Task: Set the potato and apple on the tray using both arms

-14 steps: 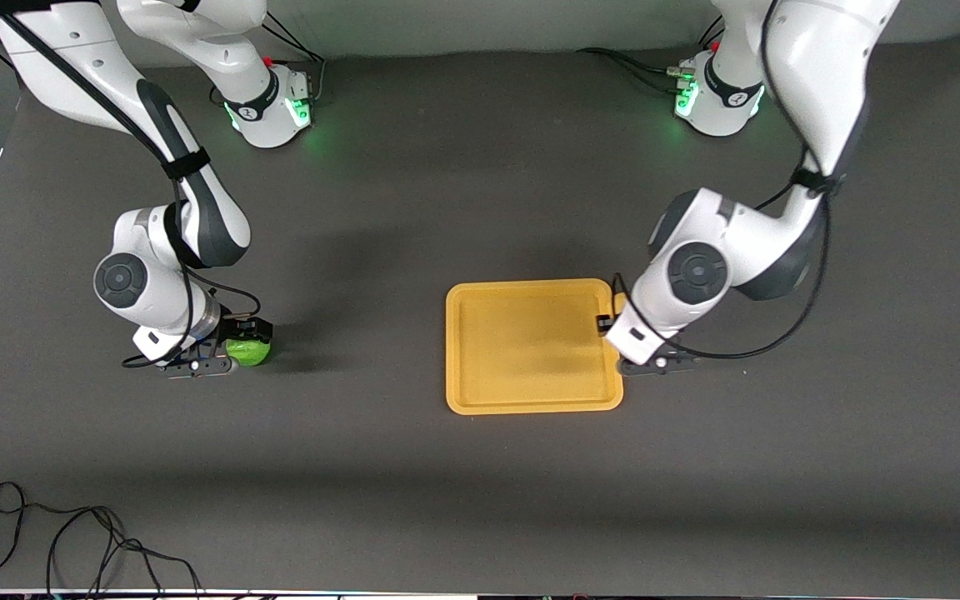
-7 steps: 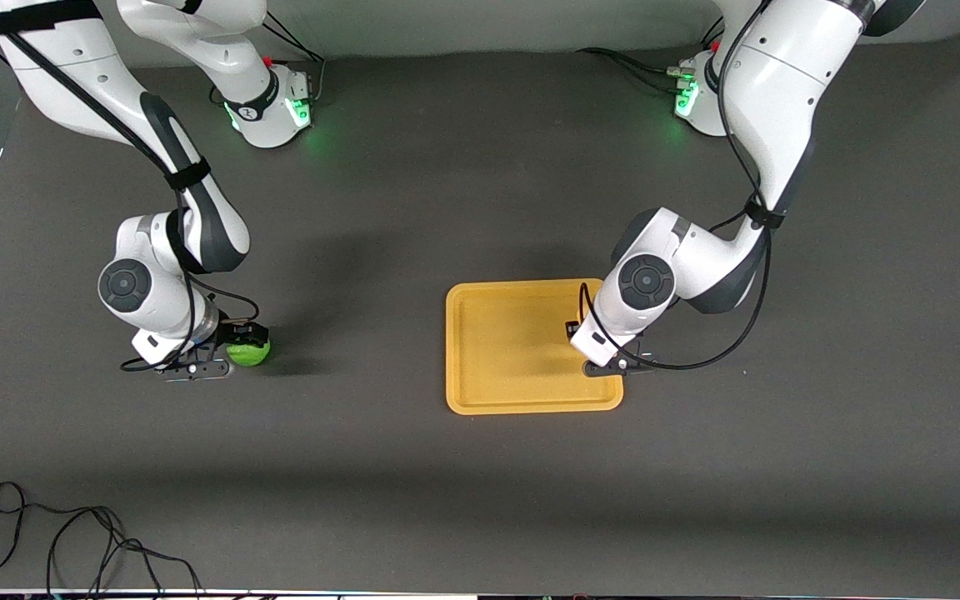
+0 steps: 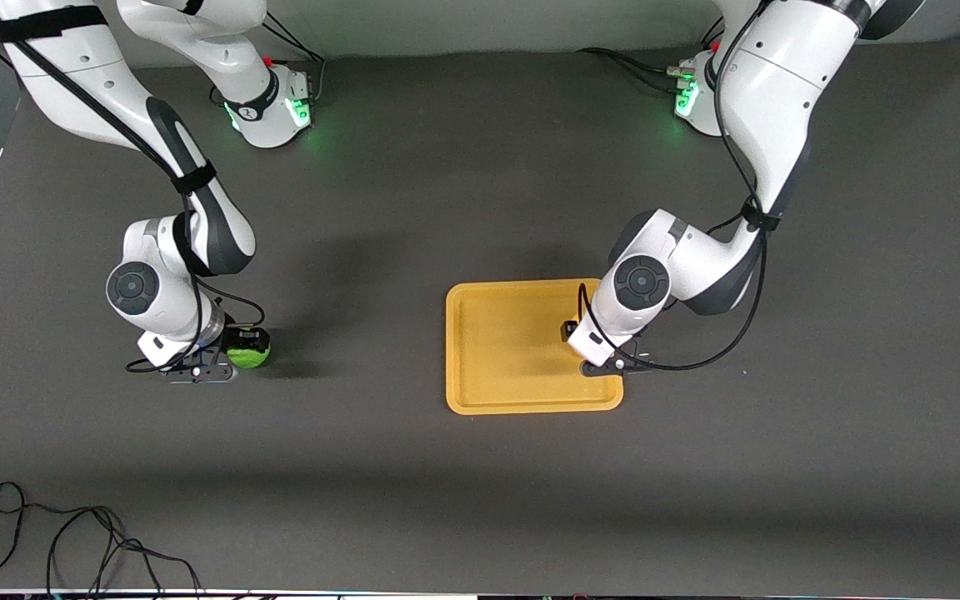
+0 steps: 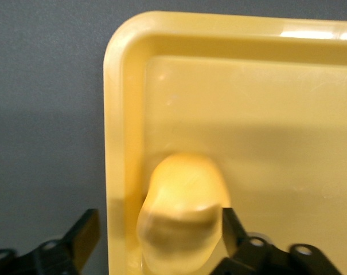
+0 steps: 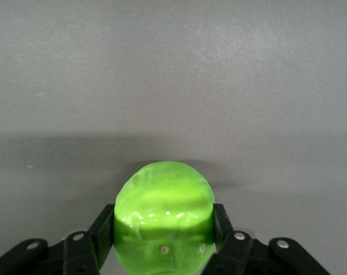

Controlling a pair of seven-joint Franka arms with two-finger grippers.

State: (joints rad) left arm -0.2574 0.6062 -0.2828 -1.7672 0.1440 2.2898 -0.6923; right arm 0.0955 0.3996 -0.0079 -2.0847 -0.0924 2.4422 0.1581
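The green apple, now held low at the table, will be put down by my right gripper near the middle of the yellow-orange tray [image 3: 507, 349], beside the potato.
The yellow-orange tray [image 3: 505, 350] lies mid-table. My left gripper [image 3: 587, 348] hangs low over the tray's edge toward the left arm's end and hides the potato in the front view. In the left wrist view the potato [image 4: 184, 212] lies in the tray [image 4: 248, 114] against its rim. The left gripper [image 4: 156, 226] is open: one finger touches the potato and the other stands clear of it, outside the rim. My right gripper [image 3: 242, 346] is low at the table toward the right arm's end, shut on the green apple [image 3: 251, 357]. In the right wrist view its fingers [image 5: 107, 229] press both sides of the apple [image 5: 163, 212].
A loose black cable [image 3: 72, 542] lies on the dark table mat at the corner nearest the front camera, at the right arm's end. Both arm bases [image 3: 272, 108] glow green along the table's back edge.
My left arm has moved from beside the tray to over its edge, bringing the potato onto the tray. My right arm has shifted only slightly, still on the apple.
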